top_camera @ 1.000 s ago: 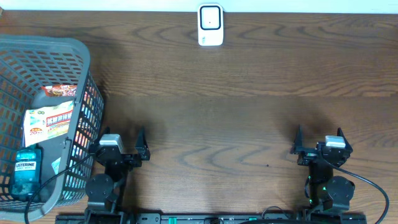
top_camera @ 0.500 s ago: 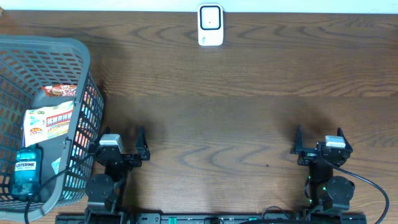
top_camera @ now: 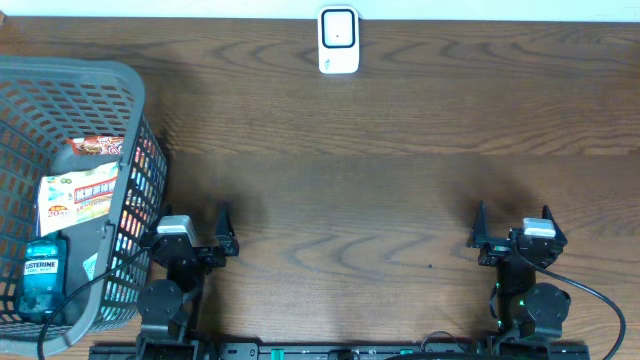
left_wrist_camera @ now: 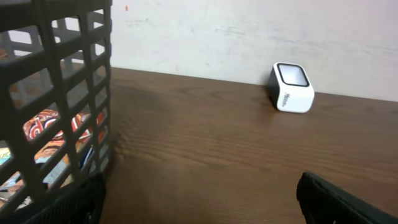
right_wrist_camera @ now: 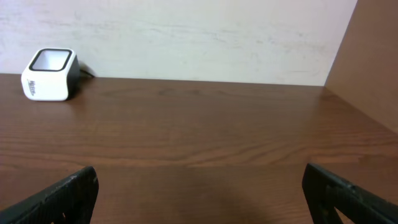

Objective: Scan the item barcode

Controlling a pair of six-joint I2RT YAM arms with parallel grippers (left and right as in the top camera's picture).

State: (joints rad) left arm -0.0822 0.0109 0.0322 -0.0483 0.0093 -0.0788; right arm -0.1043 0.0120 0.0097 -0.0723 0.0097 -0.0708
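The white and orange skin-care pack sits between the teal Listerine bottle and the red packet, and my left gripper should next close across the middle (top_camera: 82, 194) of it.
The items lie in a grey mesh basket (top_camera: 60, 64) at the left: a teal Listerine bottle (top_camera: 42, 275), a white and orange skin-care pack (top_camera: 80, 192) and a red packet (top_camera: 97, 146). A white barcode scanner (top_camera: 338, 40) stands at the table's far edge, and both wrist views show it too (left_wrist_camera: 292, 88) (right_wrist_camera: 50, 74). My left gripper (top_camera: 192, 222) is held up above the table at the front, right beside the basket, open and empty (left_wrist_camera: 202, 202). My right gripper (top_camera: 513, 217) rests at the front right, open with nothing between its fingers (right_wrist_camera: 200, 199).
The basket wall (left_wrist_camera: 62, 7) fills the left of the left wrist view, with coloured packets (left_wrist_camera: 43, 124) showing through the mesh. A black cable (top_camera: 75, 295) runs over the basket's near corner. A brown panel (right_wrist_camera: 373, 62) borders the table on the right.
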